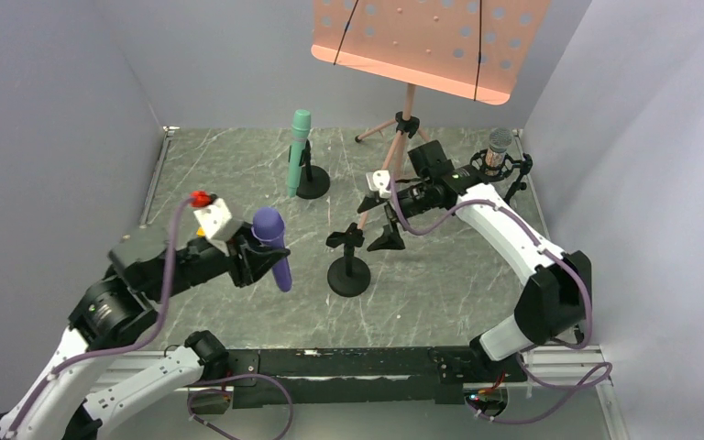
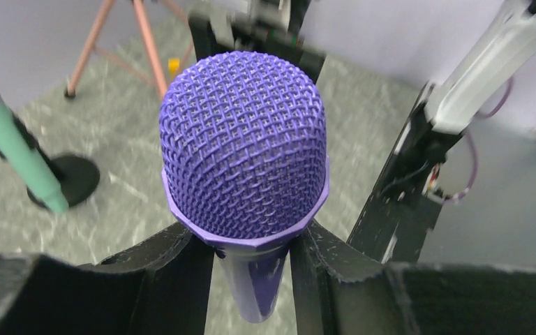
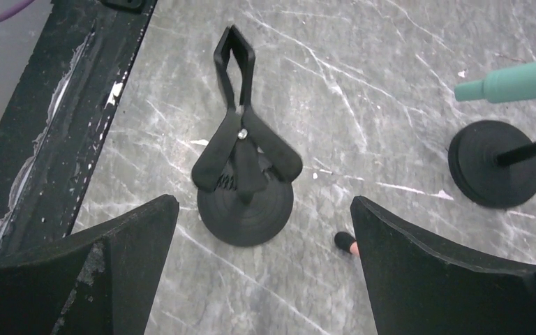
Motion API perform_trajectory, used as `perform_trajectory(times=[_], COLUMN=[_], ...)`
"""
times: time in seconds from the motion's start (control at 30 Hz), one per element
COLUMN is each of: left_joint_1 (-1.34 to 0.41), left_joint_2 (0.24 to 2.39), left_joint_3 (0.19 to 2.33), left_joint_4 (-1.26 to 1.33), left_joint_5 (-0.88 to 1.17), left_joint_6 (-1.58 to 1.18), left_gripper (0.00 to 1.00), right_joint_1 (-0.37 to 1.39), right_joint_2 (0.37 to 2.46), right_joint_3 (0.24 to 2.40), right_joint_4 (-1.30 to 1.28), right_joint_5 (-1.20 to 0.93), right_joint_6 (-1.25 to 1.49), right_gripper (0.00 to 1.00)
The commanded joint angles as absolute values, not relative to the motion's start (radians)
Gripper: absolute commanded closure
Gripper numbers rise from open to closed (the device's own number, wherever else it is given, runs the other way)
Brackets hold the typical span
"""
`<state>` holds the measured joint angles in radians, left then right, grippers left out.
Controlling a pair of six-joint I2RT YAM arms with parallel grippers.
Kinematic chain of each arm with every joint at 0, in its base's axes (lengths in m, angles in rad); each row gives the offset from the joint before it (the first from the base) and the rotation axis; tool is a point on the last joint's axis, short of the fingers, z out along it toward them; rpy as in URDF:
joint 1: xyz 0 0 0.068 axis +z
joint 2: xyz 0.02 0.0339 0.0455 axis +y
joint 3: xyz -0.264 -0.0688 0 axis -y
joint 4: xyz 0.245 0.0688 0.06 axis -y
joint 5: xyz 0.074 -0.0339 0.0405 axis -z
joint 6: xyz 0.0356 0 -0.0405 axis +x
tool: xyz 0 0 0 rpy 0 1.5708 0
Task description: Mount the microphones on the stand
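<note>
I should release the purple microphone with my left gripper in the clip atop the empty black stand (image 1: 337, 233) mid-table.
My left gripper (image 1: 261, 258) (image 2: 251, 269) is shut on the purple microphone (image 1: 275, 247) (image 2: 244, 146) just under its mesh head, holding it upright above the table's left half. An empty black clip stand (image 1: 349, 264) (image 3: 246, 174) stands at mid-table. My right gripper (image 1: 378, 223) (image 3: 264, 204) hovers open above and just behind it, with nothing between its fingers. The mint green microphone (image 1: 298, 151) (image 2: 14, 146) (image 3: 523, 80) sits clipped in its stand (image 1: 313, 181) at the back. A glittery microphone with a grey mesh head (image 1: 499, 145) rests in a stand at the back right.
A peach perforated music stand (image 1: 422, 37) rises at the back on tripod legs (image 1: 390, 137); one rubber foot (image 3: 345, 243) lies near my right fingers. Grey walls enclose the table, and a black rail (image 1: 348, 362) runs along the near edge.
</note>
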<state>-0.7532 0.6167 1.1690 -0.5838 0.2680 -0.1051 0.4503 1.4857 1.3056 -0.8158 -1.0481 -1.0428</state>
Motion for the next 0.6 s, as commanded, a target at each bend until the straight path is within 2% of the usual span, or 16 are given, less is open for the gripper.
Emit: perform_trajectory(times=[0.0, 0.27, 0.57], left_joint_1=[-0.752, -0.752, -0.753], left_joint_2=[0.607, 0.6, 0.617], left_joint_3=[1.102, 1.028, 0.995], left_joint_4=[-0.618, -0.536, -0.436], left_joint_5=[0.206, 0.222, 0.245], left_joint_6=[-0.041, -0.023, -0.025], left_gripper=[1.0, 1.0, 1.0], right_joint_1=[0.478, 0.54, 0.545], right_joint_2=[1.534, 1.595, 1.59], right_joint_3=[1.41, 1.408, 1.408], right_joint_4=[-0.828, -0.851, -0.863], right_joint_5=[-1.079, -1.075, -1.066], right_joint_6=[-1.045, -1.045, -1.051], right_gripper=[0.0, 0.01, 0.19])
